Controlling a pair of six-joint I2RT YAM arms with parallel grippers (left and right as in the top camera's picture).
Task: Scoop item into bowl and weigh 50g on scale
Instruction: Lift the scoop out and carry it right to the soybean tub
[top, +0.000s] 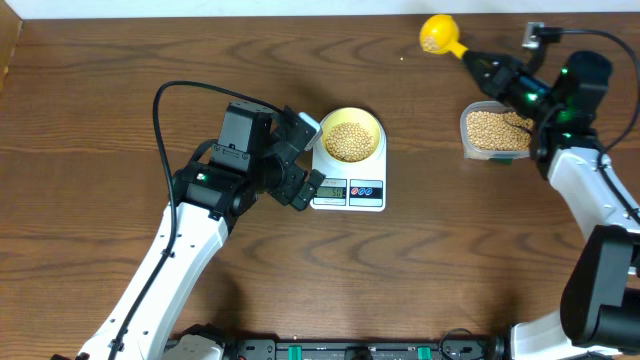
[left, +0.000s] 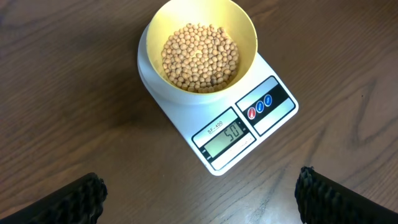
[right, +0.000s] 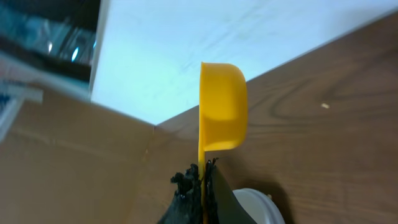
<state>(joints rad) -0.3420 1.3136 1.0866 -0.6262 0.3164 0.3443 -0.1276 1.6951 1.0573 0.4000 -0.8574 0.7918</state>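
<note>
The robot's right gripper needs to release the yellow scoop, now held near the table's back edge, on the beans inside the clear plastic container (top: 516, 122).
The pale yellow-green bowl (top: 350, 133) (left: 198, 50) sits on the white scale (top: 349, 178) (left: 242, 127), filled with tan beans (top: 349, 139) (left: 200, 56). The display reads 50. My left gripper (top: 300, 160) (left: 199, 199) hangs open just left of the scale, with nothing between its fingers (left: 74, 202). My right gripper (top: 480, 66) (right: 204, 177) is shut on the handle of a yellow scoop (top: 439, 35) (right: 221, 106), held near the table's back edge, with a few beans in the scoop.
A clear plastic container (top: 494, 131) of beans stands at the right, under the right arm, out of the right wrist view. A wall edge runs behind the table's back.
</note>
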